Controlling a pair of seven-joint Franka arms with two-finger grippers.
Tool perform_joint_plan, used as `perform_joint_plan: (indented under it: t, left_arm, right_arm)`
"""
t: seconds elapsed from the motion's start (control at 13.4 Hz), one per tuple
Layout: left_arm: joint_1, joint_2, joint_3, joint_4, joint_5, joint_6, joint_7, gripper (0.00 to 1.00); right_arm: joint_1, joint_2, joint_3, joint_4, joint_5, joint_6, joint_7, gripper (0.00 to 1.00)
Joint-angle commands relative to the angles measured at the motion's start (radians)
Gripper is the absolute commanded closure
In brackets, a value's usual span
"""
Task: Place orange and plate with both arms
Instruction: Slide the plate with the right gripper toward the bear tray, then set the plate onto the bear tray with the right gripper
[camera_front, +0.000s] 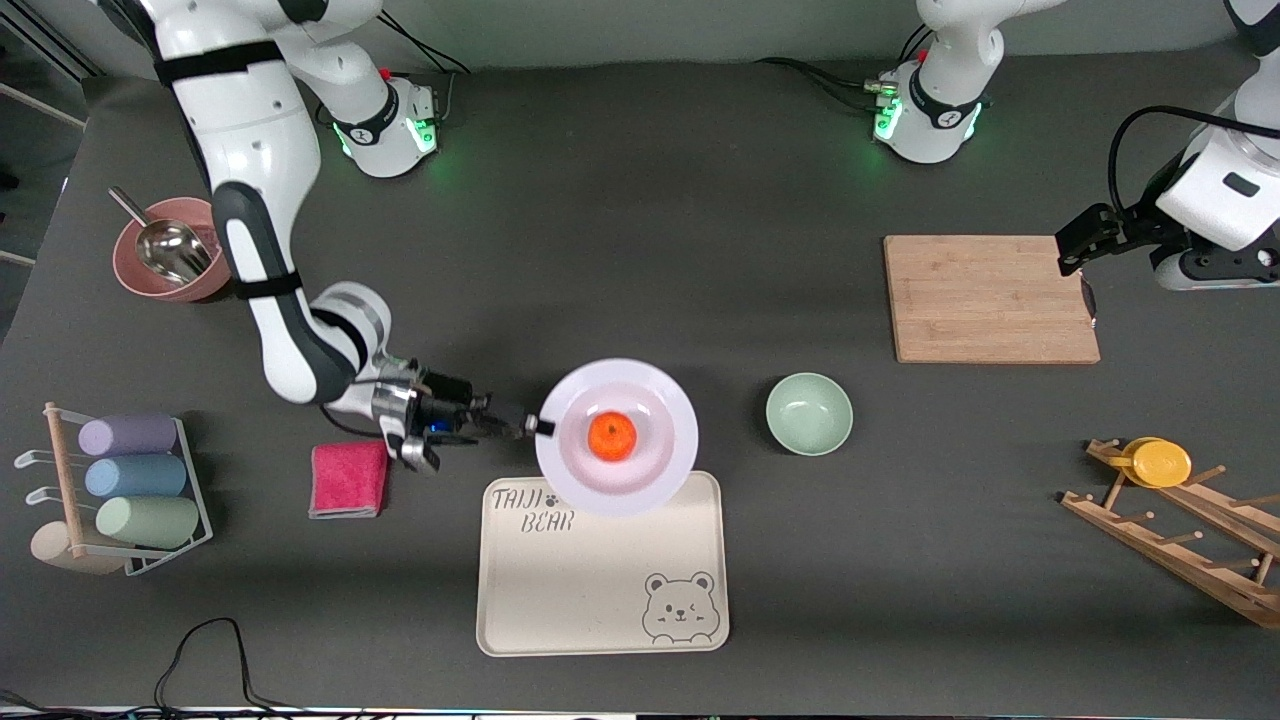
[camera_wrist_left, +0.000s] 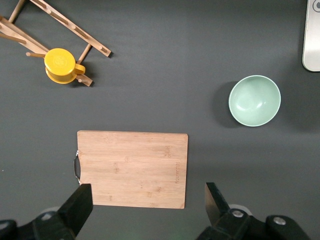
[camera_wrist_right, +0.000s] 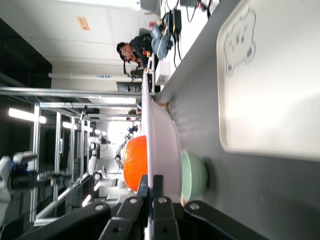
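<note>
I need to let go of the white plate with my right gripper on the cream tray (camera_front: 619, 536) (camera_wrist_right: 299, 97), between the tray's lettering and the bear.
The orange (camera_front: 611, 436) lies in the middle of the white plate (camera_front: 655, 400). My right gripper (camera_front: 537, 426) is shut on the plate's rim and holds the plate in the air over the edge of the cream bear tray (camera_front: 600, 570) that faces the robots. In the right wrist view the fingers (camera_wrist_right: 158, 186) pinch the rim of the plate (camera_wrist_right: 159, 135), with the orange (camera_wrist_right: 135, 162) sitting in it. My left gripper (camera_front: 1075, 245) is open and empty, up in the air beside the wooden cutting board (camera_front: 990, 298); in the left wrist view it hangs (camera_wrist_left: 148, 200) over the board's edge (camera_wrist_left: 132, 167).
A pale green bowl (camera_front: 809, 413) stands beside the plate toward the left arm's end. A pink cloth (camera_front: 348, 479) lies under my right wrist. A cup rack (camera_front: 110, 495), a pink bowl with a scoop (camera_front: 165, 250) and a wooden rack with a yellow cup (camera_front: 1160, 462) stand at the table's ends.
</note>
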Motion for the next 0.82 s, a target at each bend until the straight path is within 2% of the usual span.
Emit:
perform_joint_plan:
  t: [0.0,0.22,0.75]
  left_arm:
    - [0.009,-0.018,0.011,-0.014,-0.002,0.016,0.011,0.0]
    - [0.009,-0.018,0.011,-0.014,-0.003,0.024,0.013,0.0]
    - [0.01,-0.015,0.012,-0.014,-0.005,0.018,0.011,0.0]
  right_arm:
    - [-0.04,0.216,0.003,0.335,-0.018,-0.013,0.129,1.0]
    - [-0.043,0.348,-0.029,0.526,-0.015,-0.013,0.191,1.0]
    - [-0.04,0.427,-0.031,0.557,-0.015,-0.003,0.171,1.0]
